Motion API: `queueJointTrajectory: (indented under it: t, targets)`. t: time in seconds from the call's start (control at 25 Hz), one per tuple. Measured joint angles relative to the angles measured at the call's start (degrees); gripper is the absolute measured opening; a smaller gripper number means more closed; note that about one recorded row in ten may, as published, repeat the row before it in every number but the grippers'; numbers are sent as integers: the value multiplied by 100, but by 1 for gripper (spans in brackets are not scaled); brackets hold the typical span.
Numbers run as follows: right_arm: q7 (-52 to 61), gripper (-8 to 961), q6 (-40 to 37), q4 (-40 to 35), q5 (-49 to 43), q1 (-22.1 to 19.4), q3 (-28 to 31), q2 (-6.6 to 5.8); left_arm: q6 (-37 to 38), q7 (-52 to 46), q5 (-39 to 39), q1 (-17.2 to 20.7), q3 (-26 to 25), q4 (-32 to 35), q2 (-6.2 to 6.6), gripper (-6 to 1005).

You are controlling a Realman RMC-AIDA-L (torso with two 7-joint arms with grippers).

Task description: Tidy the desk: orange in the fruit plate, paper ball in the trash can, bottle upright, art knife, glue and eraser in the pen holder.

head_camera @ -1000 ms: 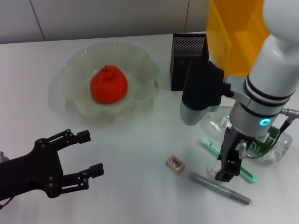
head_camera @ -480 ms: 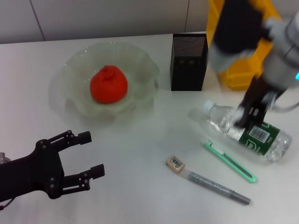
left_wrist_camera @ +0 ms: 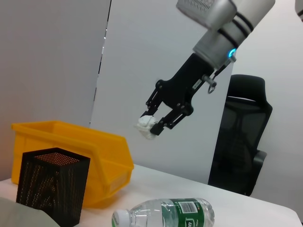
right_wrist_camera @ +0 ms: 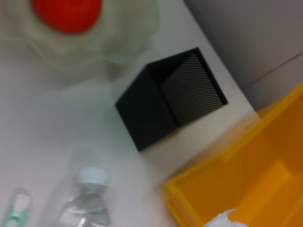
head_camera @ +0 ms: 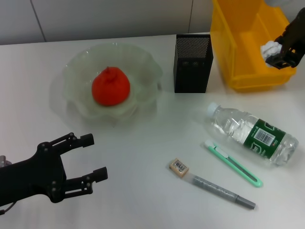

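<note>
My right gripper will let go of the paper ball inside the yellow trash bin, by the bin's side (head_camera: 237,40) (right_wrist_camera: 253,182) closest to the pen holder.
My right gripper (head_camera: 277,54) is shut on the white paper ball (head_camera: 270,47) and holds it over the yellow trash bin (head_camera: 238,57); the left wrist view shows the ball (left_wrist_camera: 147,126) pinched above the bin (left_wrist_camera: 80,142). The orange (head_camera: 110,86) lies in the glass fruit plate (head_camera: 76,62). The clear bottle (head_camera: 252,133) lies on its side. The green art knife (head_camera: 233,163), grey glue stick (head_camera: 223,192) and eraser (head_camera: 179,168) lie on the table in front of it. The black mesh pen holder (head_camera: 193,63) stands upright. My left gripper (head_camera: 94,156) is open and empty at the front left.
The pen holder stands between the plate and the bin, close to both. The bottle's cap (head_camera: 212,108) points toward the pen holder. An office chair (left_wrist_camera: 241,142) stands beyond the table's right side.
My right arm has lifted from the table beside the art knife and swung back right, carrying the paper ball over the yellow bin. The left arm has not moved.
</note>
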Motion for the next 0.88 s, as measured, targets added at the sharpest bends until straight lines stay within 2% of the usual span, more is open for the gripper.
queueJointTrajectory:
  t: [0.24,0.4,0.44,0.56,0.6,0.64,0.8,0.88]
  targets:
    - [-312,416,873,239,-2,-359,238,-39,26,-26,-23,3,-20,0,0,861]
    - [-722,415,1966,480,4,-731,352,120,38,-39,-23,-11,-69,0,-34,861]
    - [-722,415,1966,480,4,-731,352,120,38,-39,-23,-11,-69,0,-34,861]
    - [-792,415,2606,946,16,-807,321,131,40,-55,-25,-26,-70,1,-57,860]
    - [-858,415,3045,1303,51,-817,316,132,40,-87,-26,-35,-70,0,-66,860]
    - [-858,415,3045,1303,51,-817,316,132,40,-87,-26,-35,-70,0,-66,860]
    - [-1168,415,3945,2061,389,-817,318,135,40,-135,-30,-47,-70,1,-77,860]
    - [-1218,415,4073,2164,451,-809,318,135,39,-151,-31,-48,-70,0,-78,860]
